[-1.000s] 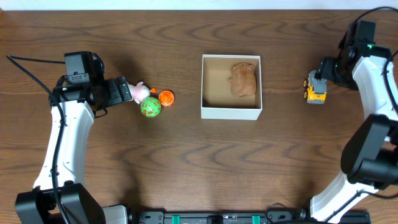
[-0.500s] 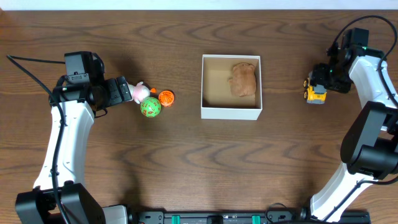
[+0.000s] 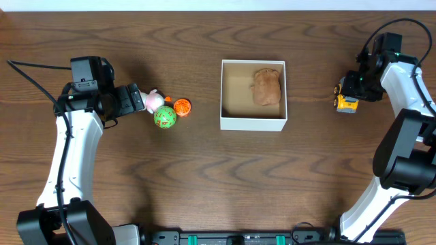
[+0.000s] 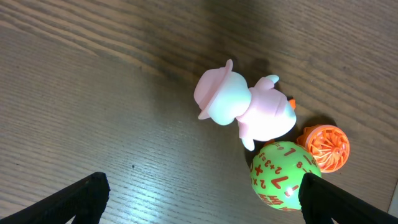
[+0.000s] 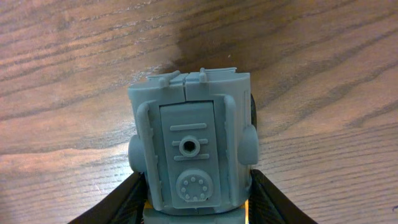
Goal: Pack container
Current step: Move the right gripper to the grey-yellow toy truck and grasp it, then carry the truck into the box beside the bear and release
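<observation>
Next, I release the toy truck, now on the table beside the box, from my right gripper inside the box with white sides, in the empty space (image 3: 238,83) next to the brown plush toy.
The container (image 3: 253,123) is a white-walled box with a brown inside at the table's middle; a brown plush toy (image 3: 267,87) lies in its right half. My right gripper (image 3: 352,88) is shut on a grey and yellow toy truck (image 3: 346,103) on the table, right of the box. In the right wrist view the truck (image 5: 189,149) fills the gap between the black fingers (image 5: 121,202). My left gripper (image 3: 138,101) is open, just left of a pink pig toy (image 3: 152,100). The pig (image 4: 242,109), a green number ball (image 4: 283,176) and an orange ridged, cup-like piece (image 4: 324,146) lie ahead of my left gripper (image 4: 205,202).
The green ball (image 3: 164,117) and orange piece (image 3: 182,107) touch each other next to the pig, well left of the box. A dark rail (image 3: 272,238) runs along the table's front edge.
My right wrist has shifted and settled lower over the truck, and the truck has stayed about where it was. The left arm and its toys have not moved.
</observation>
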Robot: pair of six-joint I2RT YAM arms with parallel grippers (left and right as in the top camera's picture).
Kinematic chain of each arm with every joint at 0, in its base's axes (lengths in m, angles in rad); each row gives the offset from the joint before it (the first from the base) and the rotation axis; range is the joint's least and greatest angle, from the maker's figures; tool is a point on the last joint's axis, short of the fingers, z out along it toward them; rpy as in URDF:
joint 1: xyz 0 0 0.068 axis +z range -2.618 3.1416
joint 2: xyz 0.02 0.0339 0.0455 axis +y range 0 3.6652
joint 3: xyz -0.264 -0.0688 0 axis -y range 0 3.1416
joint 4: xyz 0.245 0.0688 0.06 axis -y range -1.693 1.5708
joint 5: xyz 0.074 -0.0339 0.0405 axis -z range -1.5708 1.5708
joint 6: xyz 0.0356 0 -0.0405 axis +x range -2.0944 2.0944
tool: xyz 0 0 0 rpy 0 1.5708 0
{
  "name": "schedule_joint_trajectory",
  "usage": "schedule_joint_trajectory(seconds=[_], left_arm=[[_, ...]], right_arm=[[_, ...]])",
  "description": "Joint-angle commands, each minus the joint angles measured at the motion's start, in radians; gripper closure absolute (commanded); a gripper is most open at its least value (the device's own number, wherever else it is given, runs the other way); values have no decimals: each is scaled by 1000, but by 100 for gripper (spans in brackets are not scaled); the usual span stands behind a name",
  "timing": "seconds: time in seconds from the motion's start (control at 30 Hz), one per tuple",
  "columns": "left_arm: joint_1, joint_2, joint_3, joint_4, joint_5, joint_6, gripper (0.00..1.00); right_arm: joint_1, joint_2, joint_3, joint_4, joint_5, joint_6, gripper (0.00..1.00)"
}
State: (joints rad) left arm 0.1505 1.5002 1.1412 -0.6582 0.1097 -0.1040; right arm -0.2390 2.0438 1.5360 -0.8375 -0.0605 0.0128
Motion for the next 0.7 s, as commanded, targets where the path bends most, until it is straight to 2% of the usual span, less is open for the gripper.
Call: schedule_joint_trajectory(seconds=[0.0,0.07,0.17,0.27,0.47,0.67], left_arm=[[5,2,22,-4,10,9,2],[5,2,22,-4,10,9,2],[5,2,22,-4,10,9,2],[5,2,22,-4,10,9,2],[5,2,22,-4,10,9,2],[5,2,22,-4,10,9,2]], right_arm=[[4,21,-7,-13,-9,-2,66],[13,11,6,-29,-21,2,75],[39,-25,18,-38,-27,2,83],[93,-97,28,-38,-26,2,97],[282,-281,37,-8,-27,-31,99],[533,-364,37,69,-26,-327,99]])
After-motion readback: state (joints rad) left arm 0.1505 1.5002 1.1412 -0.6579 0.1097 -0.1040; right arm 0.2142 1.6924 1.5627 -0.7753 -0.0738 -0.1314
